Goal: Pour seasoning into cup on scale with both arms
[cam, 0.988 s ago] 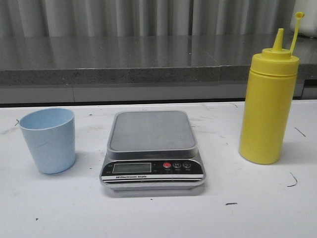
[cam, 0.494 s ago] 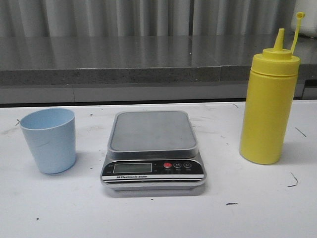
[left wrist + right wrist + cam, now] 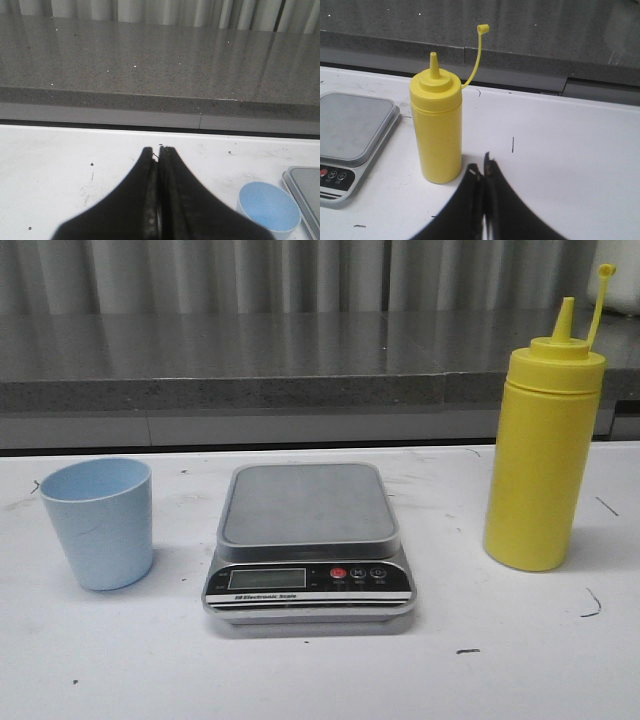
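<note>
The pale blue cup is next for my left gripper, which should go to it and close on the cup's rim (image 3: 140,492) (image 3: 296,224), at the side facing the scale.
The pale blue cup (image 3: 98,523) stands upright on the white table, left of the scale (image 3: 308,546), whose platform is bare. The tall yellow seasoning bottle (image 3: 541,455) stands upright to the right of the scale, its tethered cap off the nozzle. No gripper shows in the front view. My left gripper (image 3: 158,149) is shut and empty above the table, with the cup (image 3: 268,208) off to one side and apart. My right gripper (image 3: 482,169) is shut and empty, above the table, not touching the bottle.
A dark grey stone counter (image 3: 300,360) runs along the back edge of the white table (image 3: 320,670). The scale's corner (image 3: 305,186) shows in the left wrist view, and its platform (image 3: 350,127) in the right wrist view. Small dark marks dot the table.
</note>
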